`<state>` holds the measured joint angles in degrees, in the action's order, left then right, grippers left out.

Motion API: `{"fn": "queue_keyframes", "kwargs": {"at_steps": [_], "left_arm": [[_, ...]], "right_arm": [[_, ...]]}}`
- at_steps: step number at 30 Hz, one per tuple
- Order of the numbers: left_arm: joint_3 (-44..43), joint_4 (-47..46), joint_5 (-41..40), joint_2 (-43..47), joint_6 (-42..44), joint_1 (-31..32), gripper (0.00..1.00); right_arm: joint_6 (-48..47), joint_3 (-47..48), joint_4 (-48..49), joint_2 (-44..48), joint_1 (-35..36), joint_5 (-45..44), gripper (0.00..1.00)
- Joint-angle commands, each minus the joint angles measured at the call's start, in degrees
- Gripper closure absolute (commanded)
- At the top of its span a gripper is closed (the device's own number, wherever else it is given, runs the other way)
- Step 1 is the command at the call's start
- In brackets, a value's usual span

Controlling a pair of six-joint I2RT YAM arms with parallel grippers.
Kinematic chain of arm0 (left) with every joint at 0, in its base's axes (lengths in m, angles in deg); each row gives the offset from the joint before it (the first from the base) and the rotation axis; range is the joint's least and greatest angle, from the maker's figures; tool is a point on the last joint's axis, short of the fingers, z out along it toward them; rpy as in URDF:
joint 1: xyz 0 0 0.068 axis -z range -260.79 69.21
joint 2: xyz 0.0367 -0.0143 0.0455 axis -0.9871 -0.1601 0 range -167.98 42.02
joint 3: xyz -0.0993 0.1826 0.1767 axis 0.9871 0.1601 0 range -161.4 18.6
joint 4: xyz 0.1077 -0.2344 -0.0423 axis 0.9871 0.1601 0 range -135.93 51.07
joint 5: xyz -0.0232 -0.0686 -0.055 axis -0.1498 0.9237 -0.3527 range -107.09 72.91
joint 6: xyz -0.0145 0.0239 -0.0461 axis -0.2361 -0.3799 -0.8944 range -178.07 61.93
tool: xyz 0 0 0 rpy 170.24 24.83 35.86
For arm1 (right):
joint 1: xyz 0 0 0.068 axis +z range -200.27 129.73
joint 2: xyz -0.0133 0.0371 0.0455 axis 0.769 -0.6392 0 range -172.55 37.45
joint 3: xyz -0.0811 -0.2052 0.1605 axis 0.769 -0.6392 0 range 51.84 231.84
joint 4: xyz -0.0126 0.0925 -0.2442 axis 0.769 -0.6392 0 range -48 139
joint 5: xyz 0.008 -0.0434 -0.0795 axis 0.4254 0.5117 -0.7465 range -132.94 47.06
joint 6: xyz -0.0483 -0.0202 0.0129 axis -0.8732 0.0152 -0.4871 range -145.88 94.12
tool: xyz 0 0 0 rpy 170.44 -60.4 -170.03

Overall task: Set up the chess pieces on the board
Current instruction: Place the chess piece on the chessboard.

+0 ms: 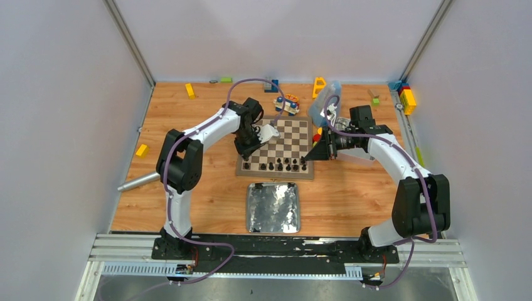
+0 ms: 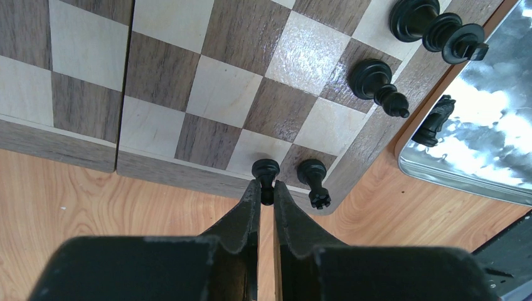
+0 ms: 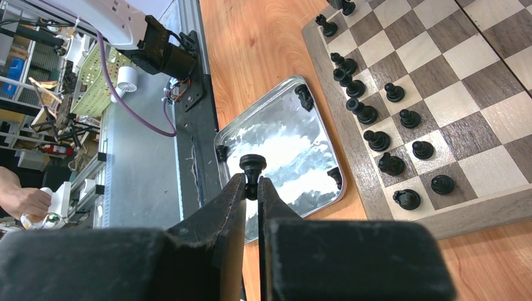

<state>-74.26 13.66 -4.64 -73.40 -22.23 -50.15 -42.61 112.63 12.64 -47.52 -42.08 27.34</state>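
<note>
Next, my right gripper sets the black pawn down on the dark square [image 1: 255,158] [image 3: 364,27] beside my left gripper's cream edge square.
The board [image 1: 280,139] lies mid-table with several black chess pieces [image 1: 280,165] along its near rows. My left gripper [image 1: 246,155] hangs over the board's near-left corner. In the left wrist view the left gripper [image 2: 266,188] is shut on a black pawn [image 2: 265,170], over a cream edge square beside a rook [image 2: 313,179]; whether the pawn touches the board I cannot tell. My right gripper [image 1: 310,155] is at the board's near-right corner. Its wrist view shows the right gripper [image 3: 252,185] shut on another black pawn [image 3: 253,165], held up, with the tray only behind it in that view.
A shiny silver tray [image 1: 254,216] lies just in front of the board, with a few black pieces in the tray's corners [image 3: 304,97]. Coloured toy blocks [image 1: 190,91] are scattered along the table's far edge and sides. A metal cylinder [image 1: 138,182] lies at the left.
</note>
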Motion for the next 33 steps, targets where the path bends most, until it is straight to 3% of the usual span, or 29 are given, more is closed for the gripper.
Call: {"fn": "queue_keyframes", "kwargs": {"at_steps": [1, 20, 33], "left_arm": [[-2.82, 1.52, -0.68, -0.68, -1.38, 0.73, 0.88], [-3.81, 0.64, -1.94, -2.25, -2.52, 1.45, 0.82], [-4.74, 1.11, -2.78, -1.89, -2.66, 1.49, 0.66]], "right_arm": [[-2.11, 0.0, 0.24, 1.19, -0.18, 1.46, 1.0], [-2.33, -0.15, -0.12, 1.19, -0.13, 1.26, 1.0], [-2.34, -0.06, -0.12, 1.18, -0.12, 1.18, 1.0]]}}
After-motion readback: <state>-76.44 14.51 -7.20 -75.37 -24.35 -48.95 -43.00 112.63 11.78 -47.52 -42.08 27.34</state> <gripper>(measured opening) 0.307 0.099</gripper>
